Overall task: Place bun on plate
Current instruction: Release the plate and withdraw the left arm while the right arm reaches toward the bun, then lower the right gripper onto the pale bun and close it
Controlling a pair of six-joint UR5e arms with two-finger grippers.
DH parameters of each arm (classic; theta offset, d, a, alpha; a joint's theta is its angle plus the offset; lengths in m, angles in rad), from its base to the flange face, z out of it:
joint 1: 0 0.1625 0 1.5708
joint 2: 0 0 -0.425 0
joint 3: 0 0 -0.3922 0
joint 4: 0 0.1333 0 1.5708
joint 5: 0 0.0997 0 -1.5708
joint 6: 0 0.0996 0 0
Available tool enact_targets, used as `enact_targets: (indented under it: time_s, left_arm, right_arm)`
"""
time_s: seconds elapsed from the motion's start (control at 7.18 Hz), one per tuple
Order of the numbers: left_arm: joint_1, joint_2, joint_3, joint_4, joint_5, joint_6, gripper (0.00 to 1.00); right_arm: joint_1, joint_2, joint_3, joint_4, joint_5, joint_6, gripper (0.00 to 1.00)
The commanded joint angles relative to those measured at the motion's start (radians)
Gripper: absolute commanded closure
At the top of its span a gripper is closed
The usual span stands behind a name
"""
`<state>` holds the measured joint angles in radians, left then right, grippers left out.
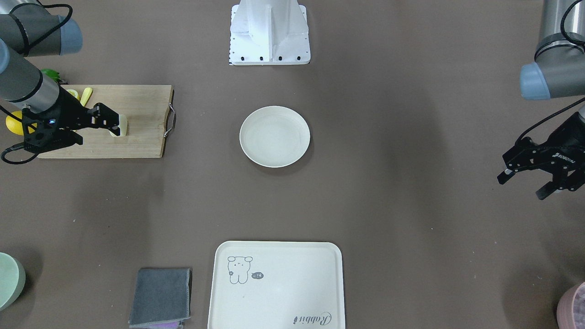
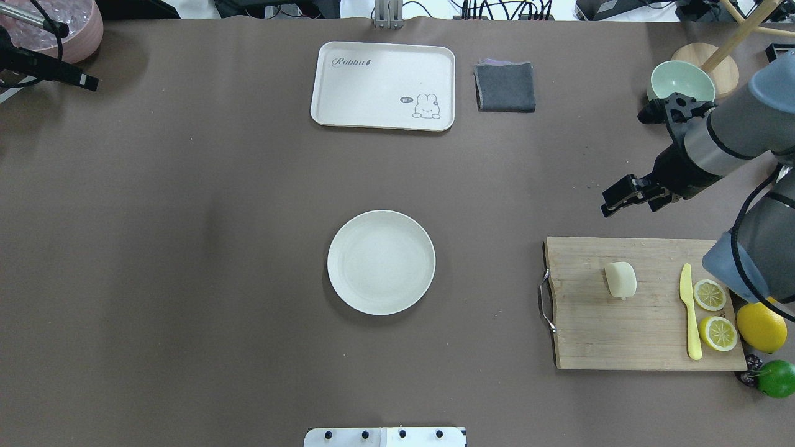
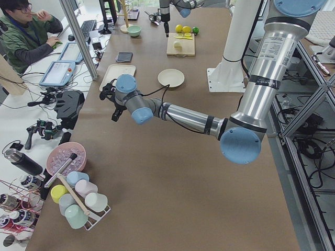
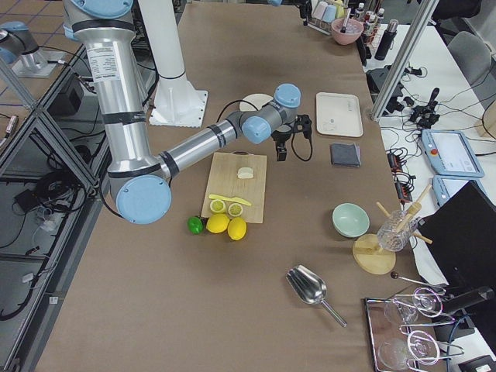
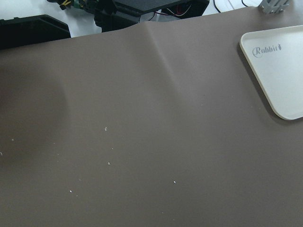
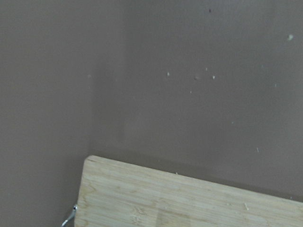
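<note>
I need to next lower my right gripper to the bun on the wooden cutting board and close around the bun's middle (image 1: 121, 125).
The bun (image 2: 621, 279), a small pale cream lump, lies on the left part of a wooden cutting board (image 2: 621, 335). The round off-white plate (image 2: 381, 262) sits bare at the table's middle, well to the left of the board. My right gripper (image 2: 627, 195) hovers open above the table just past the board's far edge, holding nothing. In the front-facing view it overlaps the bun (image 1: 121, 126). The right wrist view shows only a board corner and the mat. My left gripper (image 1: 523, 185) hangs open and empty at the table's far left side.
On the board's right end lie a yellow knife (image 2: 689, 316) and two lemon slices (image 2: 709, 294). Two whole lemons (image 2: 761, 325) and a lime (image 2: 776, 377) sit beside it. A cream tray (image 2: 383, 85), grey cloth (image 2: 505, 86) and green bowl (image 2: 682, 81) line the far edge.
</note>
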<state>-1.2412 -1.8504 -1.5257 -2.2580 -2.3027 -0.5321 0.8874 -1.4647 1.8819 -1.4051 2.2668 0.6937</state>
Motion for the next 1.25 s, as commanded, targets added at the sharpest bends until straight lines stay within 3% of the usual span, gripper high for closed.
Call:
enact_targets:
  time_s: [0.0, 0.28, 0.42, 0.56, 0.7, 1.11]
  left_arm:
    - [0.0, 0.0, 0.013, -0.002, 0.044, 0.015, 0.03]
    - [0.008, 0.0, 0.019, -0.002, 0.081, 0.015, 0.03]
    - [0.014, 0.0, 0.019, -0.002, 0.113, 0.015, 0.03]
    - [0.017, 0.002, 0.021, -0.002, 0.121, 0.015, 0.03]
    - [0.017, 0.002, 0.024, -0.002, 0.121, 0.015, 0.03]
    - [0.017, 0.005, 0.024, -0.002, 0.121, 0.015, 0.03]
  right_arm:
    - [-0.109, -0.043, 0.006, 0.0, -0.076, 0.001, 0.0]
    - [-0.148, -0.077, 0.005, 0.002, -0.098, 0.0, 0.0]
    - [-0.175, -0.081, 0.005, 0.0, -0.149, 0.001, 0.12]
    - [-0.177, -0.091, 0.003, 0.0, -0.157, 0.001, 0.8]
    - [-0.18, -0.092, 0.005, 0.012, -0.156, 0.001, 1.0]
    - [-0.177, -0.033, 0.031, 0.038, -0.161, 0.001, 1.0]
